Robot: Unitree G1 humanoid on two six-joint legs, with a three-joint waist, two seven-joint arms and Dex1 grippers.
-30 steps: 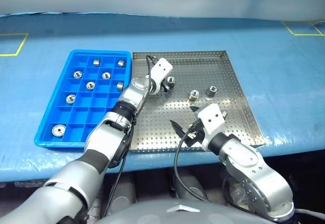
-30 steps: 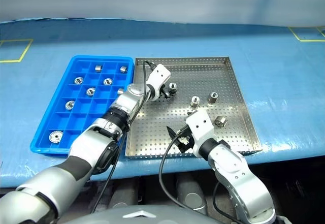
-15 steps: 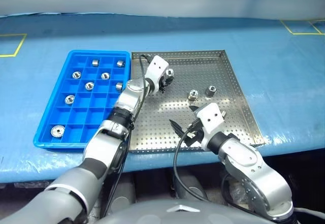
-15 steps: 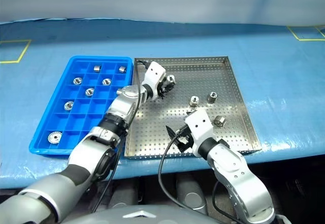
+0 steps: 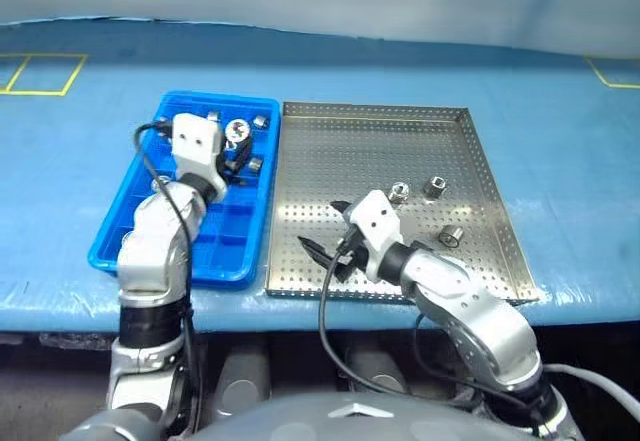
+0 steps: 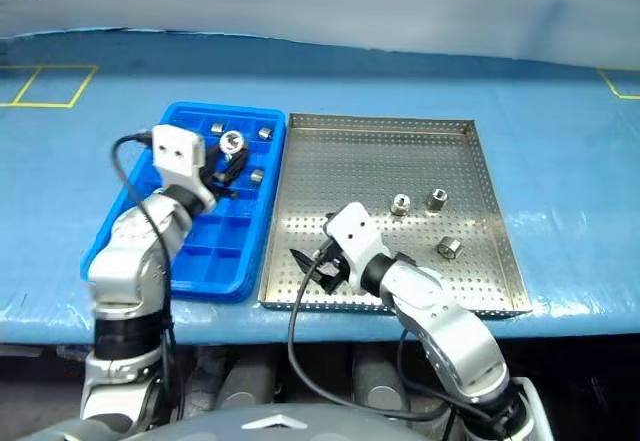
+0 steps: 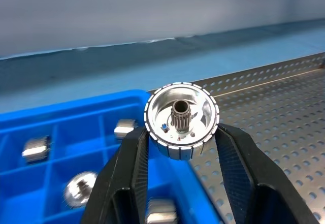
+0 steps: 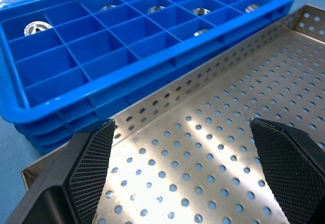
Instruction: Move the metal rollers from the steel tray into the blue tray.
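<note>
The robot's right gripper needs to next move to the metal roller closest to the steel tray's near edge and close on the roller's curved side (image 5: 453,233).
My left gripper (image 5: 235,144) is shut on a shiny metal roller (image 7: 181,120) with a toothed centre. It holds the roller above the far right part of the blue tray (image 5: 110,251), close to the wall shared with the steel tray (image 5: 370,141). Several rollers (image 5: 261,121) lie in the blue tray's compartments. Three rollers (image 5: 399,194) (image 5: 436,187) (image 5: 451,235) rest on the right half of the steel tray's perforated floor. My right gripper (image 5: 322,236) hangs open over the steel tray's near left corner with nothing between its fingers (image 8: 86,168).
Both trays sit side by side on a blue-covered table (image 5: 560,141), near its front edge. Yellow tape marks (image 5: 40,71) lie at the far left and far right. Black cables (image 5: 325,311) loop from both wrists.
My left gripper closed on a roller in the steel tray, lifted it and carried it left over the blue tray. My right gripper drifted a little left. The camera view shifted too.
</note>
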